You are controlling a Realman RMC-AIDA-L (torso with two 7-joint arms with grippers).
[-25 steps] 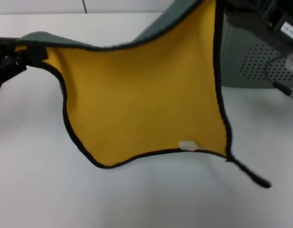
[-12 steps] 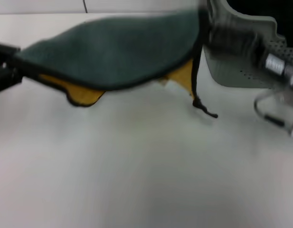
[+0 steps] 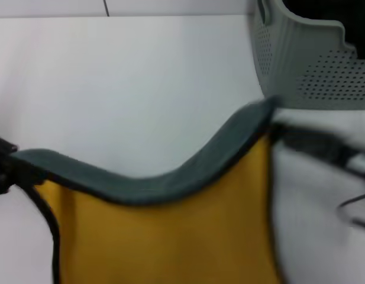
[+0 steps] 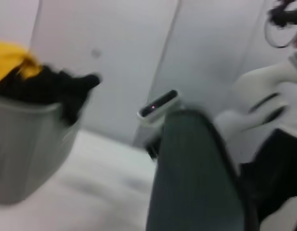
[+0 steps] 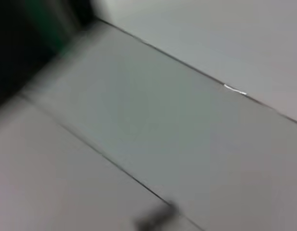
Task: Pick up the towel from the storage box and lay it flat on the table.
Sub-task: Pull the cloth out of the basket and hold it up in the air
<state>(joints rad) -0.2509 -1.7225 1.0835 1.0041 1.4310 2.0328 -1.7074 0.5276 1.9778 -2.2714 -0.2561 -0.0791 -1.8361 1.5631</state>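
Note:
Next, my left gripper lets go of the towel's corner on the bare white table (image 3: 97,100) just past the towel's dark green band.
The towel (image 3: 164,236) hangs spread between my two grippers above the near part of the white table (image 3: 141,77). Its yellow face is toward the head camera, and a dark green band folds over along its top edge. My left gripper (image 3: 7,168) is shut on the towel's left corner at the left edge of the view. My right gripper (image 3: 283,133), blurred, holds the raised right corner. The left wrist view shows the green face of the towel (image 4: 196,178) up close. The storage box (image 3: 312,65) stands at the far right of the table.
In the left wrist view the storage box (image 4: 28,144) still holds a yellow and black bundle of cloth (image 4: 13,67). The right arm's cable (image 3: 354,207) loops over the table to the right of the towel. The right wrist view shows blurred grey surfaces and a dark thing with a green strip.
Both grippers have come down and toward the table's near side with the towel. The towel showed its green face half a second ago and now hangs lower with yellow facing the camera.

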